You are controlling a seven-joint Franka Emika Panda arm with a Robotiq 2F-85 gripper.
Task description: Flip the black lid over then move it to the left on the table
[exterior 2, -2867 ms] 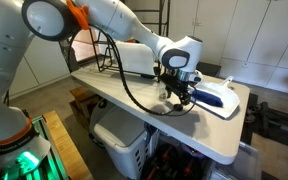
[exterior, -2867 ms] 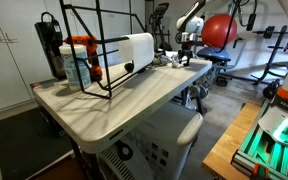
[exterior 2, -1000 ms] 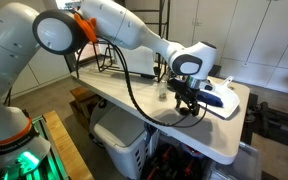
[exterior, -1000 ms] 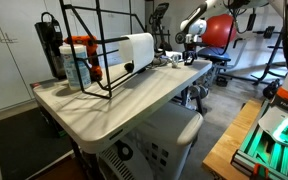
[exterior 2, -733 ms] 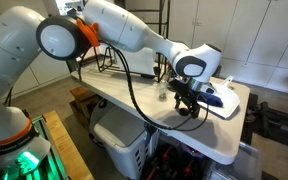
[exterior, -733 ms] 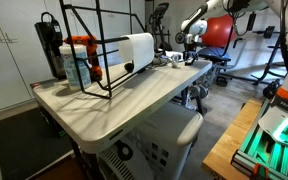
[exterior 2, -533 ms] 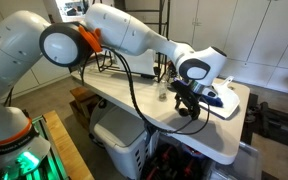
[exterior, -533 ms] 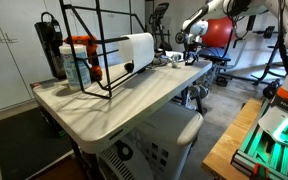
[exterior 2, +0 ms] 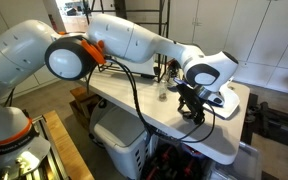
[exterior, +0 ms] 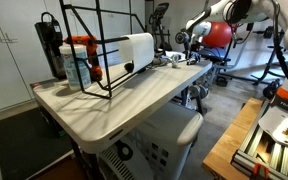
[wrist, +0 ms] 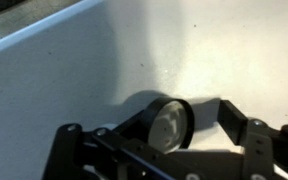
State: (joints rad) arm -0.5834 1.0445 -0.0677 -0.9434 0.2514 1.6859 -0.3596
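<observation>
My gripper should open, as the black lid leans tilted on its finger, let the lid settle flat, rise, and grip its rim [wrist: 190,122] from above before moving it.
In the wrist view the black lid [wrist: 169,126] is a small round cap with a pale inside. It stands tilted on its edge between my fingers, just above the pale table [wrist: 184,50]. My gripper [wrist: 202,118] is closing. The lid leans on one finger and a gap separates it from the other finger. In both exterior views the gripper [exterior 2: 192,101] [exterior: 188,44] hangs low over the far end of the table [exterior 2: 174,128] [exterior: 134,100]. The lid is too small to make out there.
A black wire rack [exterior: 94,50], a white roll [exterior: 136,47] and bottles [exterior: 77,62] stand on the table. A white and blue object [exterior 2: 220,97] lies right beside the gripper, a small glass [exterior 2: 161,93] on its other side. The table's edge is near.
The arm has swung along the table toward its end with the white and blue object, and the gripper now sits close beside that object. Nothing else moved.
</observation>
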